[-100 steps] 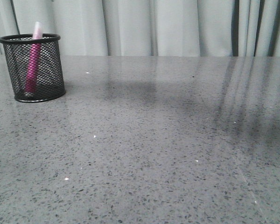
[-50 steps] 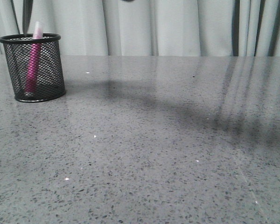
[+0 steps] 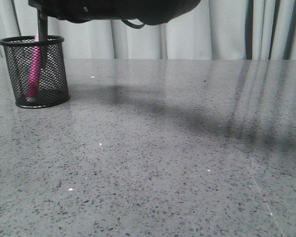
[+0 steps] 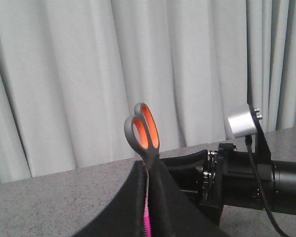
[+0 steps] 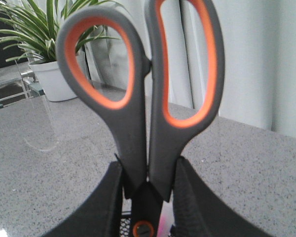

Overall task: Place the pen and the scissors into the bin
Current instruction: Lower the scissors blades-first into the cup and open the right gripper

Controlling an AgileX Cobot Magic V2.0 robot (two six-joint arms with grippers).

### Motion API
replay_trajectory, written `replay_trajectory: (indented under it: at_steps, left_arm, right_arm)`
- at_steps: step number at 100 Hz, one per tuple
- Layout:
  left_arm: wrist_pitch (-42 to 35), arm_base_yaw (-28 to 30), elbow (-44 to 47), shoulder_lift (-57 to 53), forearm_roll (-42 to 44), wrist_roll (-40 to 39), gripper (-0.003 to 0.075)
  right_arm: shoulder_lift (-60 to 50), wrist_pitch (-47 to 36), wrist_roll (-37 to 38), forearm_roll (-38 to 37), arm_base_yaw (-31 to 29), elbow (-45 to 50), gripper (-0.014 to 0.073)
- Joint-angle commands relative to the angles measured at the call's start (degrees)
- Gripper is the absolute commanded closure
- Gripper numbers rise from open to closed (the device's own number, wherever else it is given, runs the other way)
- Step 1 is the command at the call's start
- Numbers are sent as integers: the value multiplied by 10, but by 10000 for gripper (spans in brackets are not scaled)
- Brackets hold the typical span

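Next, my right gripper lets go of the scissors inside the bin (image 3: 38,55) (image 5: 148,228) beside the pen, with their handles above the bin's rim.
The bin (image 3: 37,74) stands on the table at the far left, with the pen (image 3: 34,69) upright inside it. My right gripper (image 5: 149,168) is shut on the scissors (image 5: 138,138) just above their orange pivot dot, handles up. It reaches in from the top of the front view (image 3: 44,7). The dark blades (image 3: 41,27) hang at the bin's rim beside the pen's cap. My left gripper (image 4: 148,165) is shut. The scissors (image 4: 147,129) rise behind its tips, and the pen (image 4: 147,219) shows through the thin slit.
The grey speckled table (image 3: 163,163) stretches right of the bin, with pale curtains (image 3: 227,29) behind it. My right arm (image 4: 246,182) crosses the left wrist view. A potted plant (image 5: 54,74) and a clear stand (image 5: 34,118) sit on the table.
My right arm has come down into the top of the front view, bringing the scissors' blades to the bin's rim. The bin and the pen have not moved.
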Motion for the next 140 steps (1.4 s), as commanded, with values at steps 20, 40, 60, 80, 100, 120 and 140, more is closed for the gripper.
replay_trajectory:
  at_steps: [20, 40, 60, 80, 100, 120, 140]
  left_arm:
    - [0, 2, -16, 1, -17, -6, 742]
    - [0, 2, -16, 1, -17, -6, 742]
    - [0, 2, -16, 1, -17, -6, 742]
    - [0, 2, -16, 1, -17, -6, 742]
    - [0, 2, -16, 1, -17, -6, 742]
    - [0, 2, -16, 1, -17, -6, 742]
    - [0, 2, -16, 1, -17, -6, 742]
  right_arm:
    - [-25, -53, -6, 1, -9, -9, 669]
    - [-20, -53, -6, 1, -9, -8, 669]
    - [-13, -53, -6, 1, -9, -8, 669]
    - [-13, -51, -6, 1, -9, -8, 669]
    - [-13, -51, -6, 1, -9, -8, 669]
    - [-13, -44, -6, 0, -9, -8, 664]
    - [-13, -35, -6, -13, -9, -8, 486]
